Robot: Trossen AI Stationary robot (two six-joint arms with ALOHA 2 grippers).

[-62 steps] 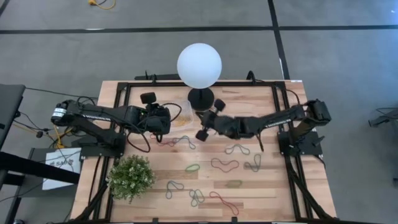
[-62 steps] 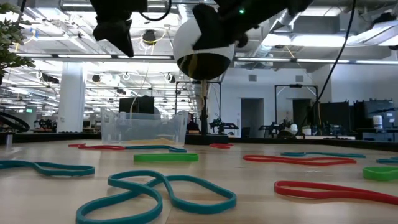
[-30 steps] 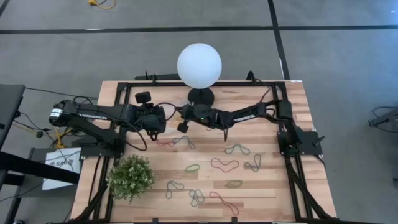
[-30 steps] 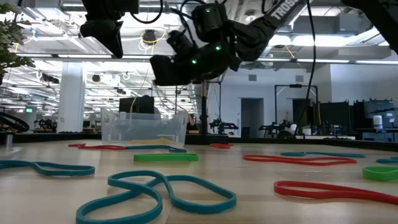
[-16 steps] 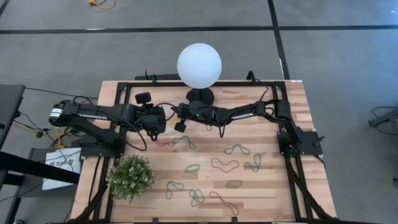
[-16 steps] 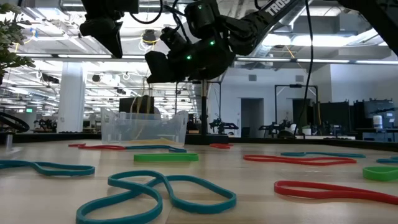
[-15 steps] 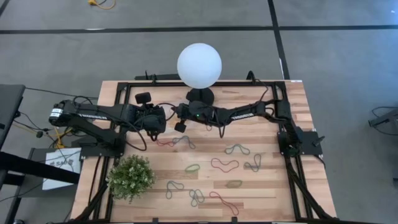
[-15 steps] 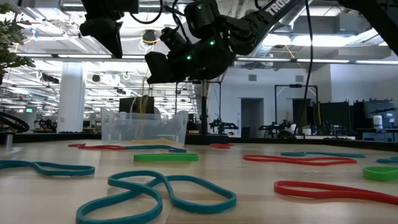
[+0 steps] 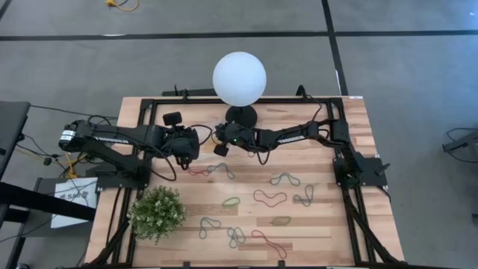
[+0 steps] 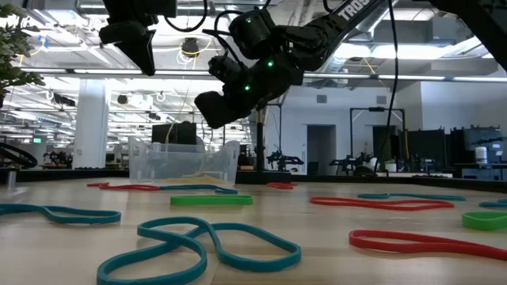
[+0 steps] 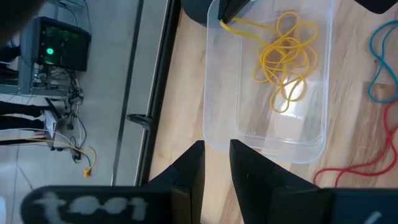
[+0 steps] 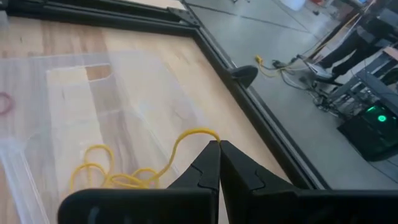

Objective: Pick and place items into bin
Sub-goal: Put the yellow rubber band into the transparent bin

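Next, my right gripper releases the yellow band, now over the bin's end nearest my right arm, on the bottom of the bin among the other yellow bands [image 9: 214,143] [image 12: 126,179].
The bin [image 11: 214,93], a clear tub, stands at the table's far middle [image 10: 182,162] with a tangle of yellow bands [image 11: 283,62] on its floor. My right gripper [image 12: 217,149] hovers over the bin's end nearest my right arm, shut on a yellow band [image 12: 186,140]. My left gripper [image 11: 216,163] stays above the bin's left side [image 9: 196,143], with a narrow gap between its fingers and nothing in it. Other loose items lie flat on the wood: a red and blue pair [image 9: 213,170], a green one [image 9: 231,202] and a red one [image 9: 269,198]. My right gripper pinches the yellow band's upper bend [image 12: 208,135] between its two fingertips. The fingers slant down from the table's right side. The band trails slack below them, and its lower part lies on the bin's floor among the other yellow bands [image 12: 106,168].
A white globe lamp [image 9: 239,78] on a black base [image 9: 240,116] stands just behind the bin. A green leafy plant [image 9: 158,213] sits at the near left. Black frame rails [image 9: 146,112] run along the table's edges. More bands [image 9: 237,237] lie toward the near edge.
My right gripper has moved down and to the right, from over the bin toward its right end, staying shut on the yellow band. My left gripper has kept still.
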